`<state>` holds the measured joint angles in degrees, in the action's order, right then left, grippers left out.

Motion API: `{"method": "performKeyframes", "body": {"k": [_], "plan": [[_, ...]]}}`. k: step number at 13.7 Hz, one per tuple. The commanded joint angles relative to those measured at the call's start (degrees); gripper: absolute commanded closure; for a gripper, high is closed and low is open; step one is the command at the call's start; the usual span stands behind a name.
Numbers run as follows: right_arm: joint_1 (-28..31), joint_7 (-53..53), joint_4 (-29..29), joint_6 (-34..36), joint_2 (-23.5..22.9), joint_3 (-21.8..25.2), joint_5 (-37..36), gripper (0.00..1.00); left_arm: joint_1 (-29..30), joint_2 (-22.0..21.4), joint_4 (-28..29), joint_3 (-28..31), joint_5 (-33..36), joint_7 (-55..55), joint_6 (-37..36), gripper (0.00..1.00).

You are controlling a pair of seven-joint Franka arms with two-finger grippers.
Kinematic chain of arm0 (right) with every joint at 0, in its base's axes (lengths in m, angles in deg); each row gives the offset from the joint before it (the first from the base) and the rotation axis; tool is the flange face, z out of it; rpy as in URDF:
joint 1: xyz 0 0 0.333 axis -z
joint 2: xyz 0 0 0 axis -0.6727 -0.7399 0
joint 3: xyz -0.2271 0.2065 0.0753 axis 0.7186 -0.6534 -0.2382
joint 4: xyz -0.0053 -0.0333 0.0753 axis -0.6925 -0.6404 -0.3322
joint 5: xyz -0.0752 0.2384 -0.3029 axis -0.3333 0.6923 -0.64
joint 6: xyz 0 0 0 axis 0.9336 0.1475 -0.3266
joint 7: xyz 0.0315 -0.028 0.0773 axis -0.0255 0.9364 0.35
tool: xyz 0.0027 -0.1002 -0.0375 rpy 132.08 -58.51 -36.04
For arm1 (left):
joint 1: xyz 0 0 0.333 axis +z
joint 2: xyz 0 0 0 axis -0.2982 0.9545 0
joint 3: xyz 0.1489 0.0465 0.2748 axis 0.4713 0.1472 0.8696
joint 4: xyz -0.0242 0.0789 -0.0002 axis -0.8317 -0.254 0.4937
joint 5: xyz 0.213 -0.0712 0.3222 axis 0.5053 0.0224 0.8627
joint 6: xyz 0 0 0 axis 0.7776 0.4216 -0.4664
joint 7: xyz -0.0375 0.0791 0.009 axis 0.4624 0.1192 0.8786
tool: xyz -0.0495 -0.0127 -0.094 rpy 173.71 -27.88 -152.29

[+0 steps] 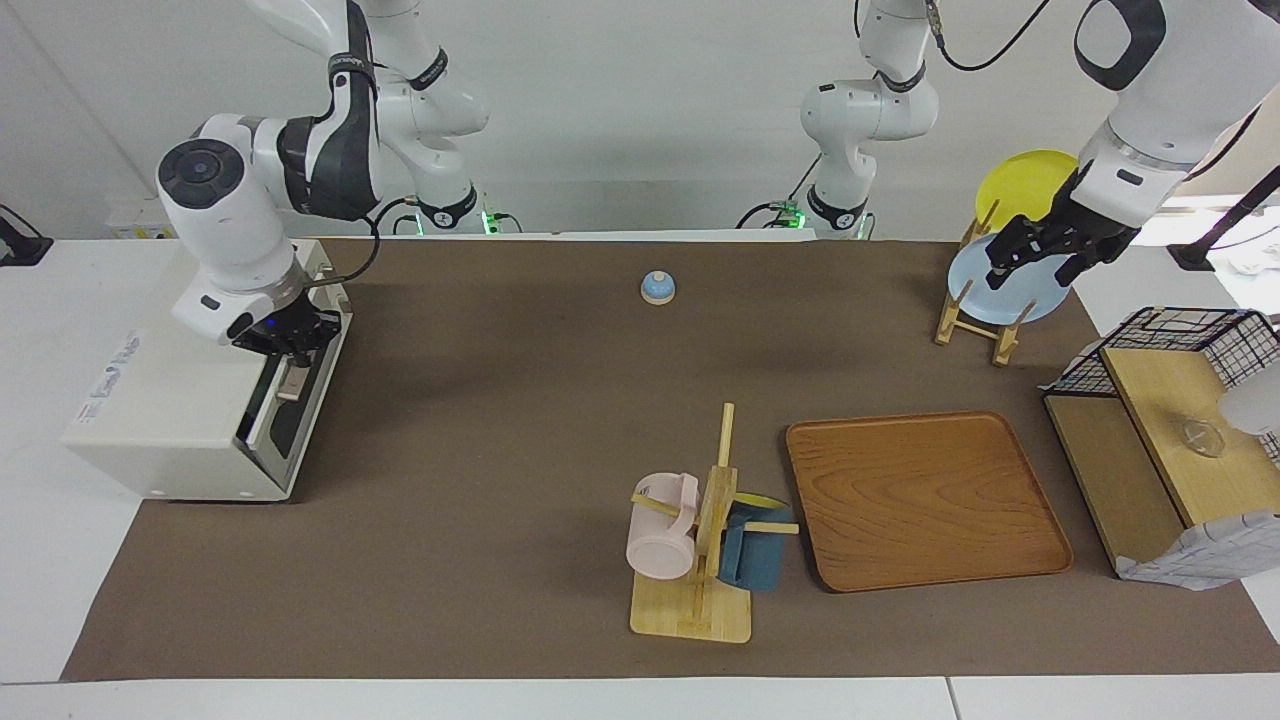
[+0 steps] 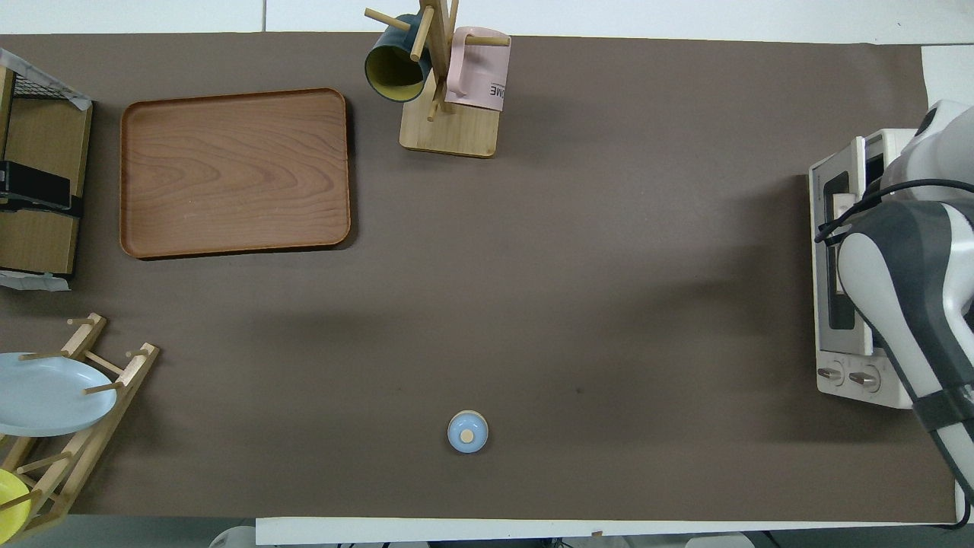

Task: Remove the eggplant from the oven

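The robot's right gripper should release the oven door, lowered flat over the brown table (image 2: 765,259) just in front of the oven.
The cream-white oven (image 1: 170,400) stands at the right arm's end of the table; it also shows in the overhead view (image 2: 852,365). Its dark glass door (image 1: 300,410) is tipped partly open. My right gripper (image 1: 288,362) is at the top of the door, shut on the tan bar handle (image 1: 291,386). In the overhead view the right arm covers the gripper and most of the oven's top. The eggplant is hidden. My left gripper (image 1: 1036,262) is open and empty, up over the plate rack (image 1: 975,325), and waits there.
A small blue bell (image 1: 657,288) sits mid-table near the robots. A mug tree (image 1: 700,560) with a pink and a blue mug stands beside a wooden tray (image 1: 925,500). The rack holds a light blue plate (image 1: 1010,295) and a yellow plate (image 1: 1020,180). A wire-basket shelf (image 1: 1170,420) stands at the left arm's end.
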<state>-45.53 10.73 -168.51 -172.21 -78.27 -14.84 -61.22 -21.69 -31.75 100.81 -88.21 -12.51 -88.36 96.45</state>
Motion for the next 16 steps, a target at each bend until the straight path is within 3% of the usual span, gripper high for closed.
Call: {"method": "performKeyframes", "body": {"k": [1,6,11,12,13,15,16], "plan": [[-0.7,-0.8,-2.1,-6.6,-4.4,0.0,2.1,1.00,0.2,-0.8,0.7,-0.2,0.6,-0.9,-0.7,0.00],[-5.3,-8.4,-2.1,-11.7,-10.7,0.0,3.3,1.00,0.2,-0.8,0.7,-0.1,0.6,-0.9,-0.6,0.00],[-5.7,-11.3,-7.2,-16.8,-10.4,-0.1,5.0,1.00,0.2,-0.8,0.7,-0.2,0.6,-0.9,-0.6,0.00],[-6.6,-12.4,-7.1,-16.5,-10.3,-0.1,6.7,0.90,0.2,-0.8,0.7,-0.1,0.6,-0.9,-0.6,0.00],[-6.6,-12.5,-7.1,-16.3,-10.3,-0.1,10.7,0.63,0.2,-0.8,0.7,-0.2,0.6,-0.9,-0.6,0.00],[-7.0,-12.5,-6.7,-16.1,-8.9,-0.2,15.8,0.30,0.2,-0.8,0.7,-0.1,0.6,-0.9,-0.6,0.00],[-7.0,-12.1,-6.6,-15.5,-7.1,-0.1,15.7,0.27,0.2,-0.8,0.7,-0.1,0.6,-0.9,-0.6,0.00]]}}
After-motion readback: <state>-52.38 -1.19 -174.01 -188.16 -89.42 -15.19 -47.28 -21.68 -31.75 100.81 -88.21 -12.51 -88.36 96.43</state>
